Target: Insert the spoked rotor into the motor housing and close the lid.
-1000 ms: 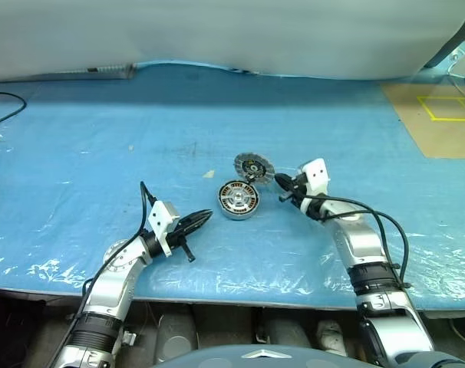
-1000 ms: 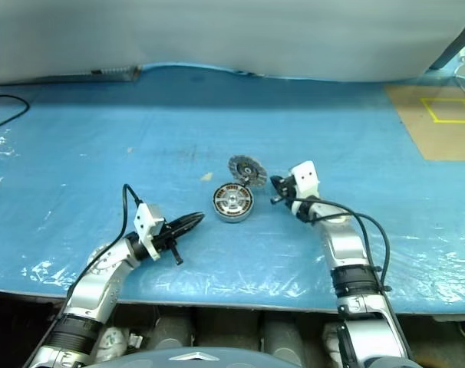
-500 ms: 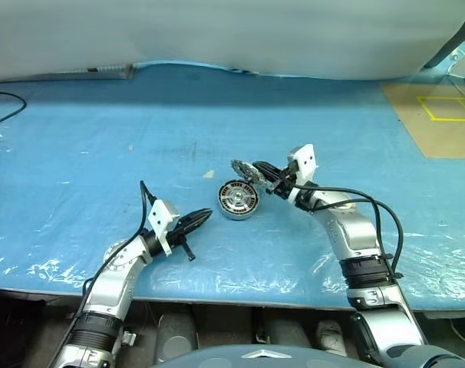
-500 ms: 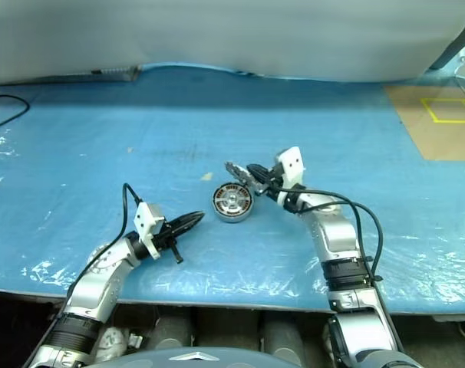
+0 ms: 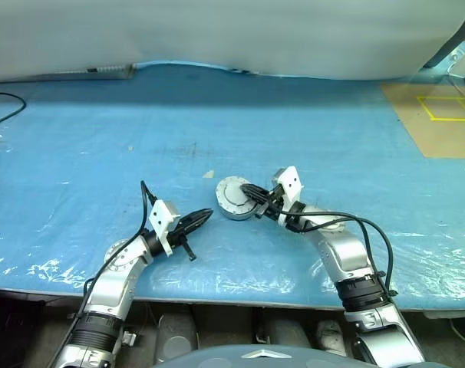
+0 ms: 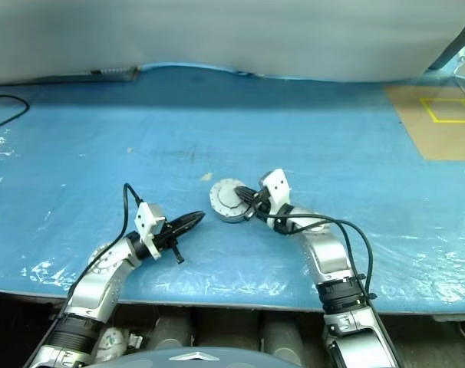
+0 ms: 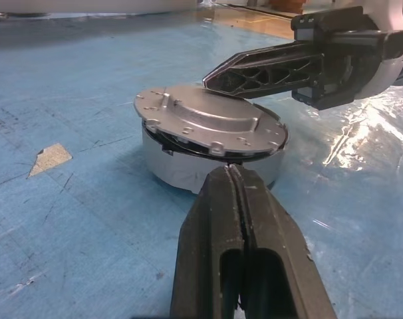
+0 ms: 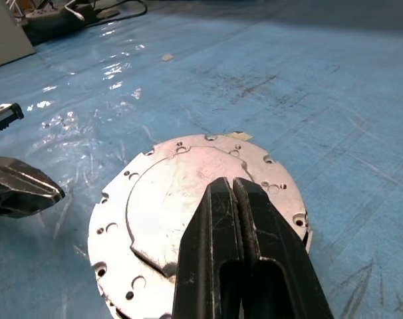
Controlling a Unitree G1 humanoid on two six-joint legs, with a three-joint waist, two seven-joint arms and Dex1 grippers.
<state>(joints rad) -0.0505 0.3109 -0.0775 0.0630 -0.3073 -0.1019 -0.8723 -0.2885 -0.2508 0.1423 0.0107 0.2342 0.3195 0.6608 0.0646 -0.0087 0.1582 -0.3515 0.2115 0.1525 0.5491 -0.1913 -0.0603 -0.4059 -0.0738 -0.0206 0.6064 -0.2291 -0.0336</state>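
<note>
The lid sits at a tilt with a dark gap under its edge, so the robot's right gripper needs to open, grip the lid's raised centre (image 8: 169, 199) and work the lid into place.
The motor housing (image 7: 167, 163), a short silver cup, stands mid-table. The grey-silver lid (image 7: 208, 123) lies on top of it, smooth drilled face up, slightly tilted and off-centre, with a dark gap under one edge. My right gripper (image 5: 246, 189) is shut, its fingertips (image 8: 232, 189) resting over the lid's right side with nothing between them. My left gripper (image 5: 208, 215) is shut too, level just left of the housing and a little short of it, pointing at its wall. The spoked rotor is hidden beneath the lid.
Crinkled blue plastic sheet (image 5: 102, 138) covers the table. A small pale scrap (image 5: 208, 174) lies just behind the housing. A black cable (image 5: 6, 100) curls at the far left, and a tan board with yellow tape (image 5: 440, 115) sits far right. The table's front edge runs close below both arms.
The lid, which leaned upright behind the housing, now lies flat on top of it. My right gripper swept left and a little to the front with it. The left arm stayed still.
</note>
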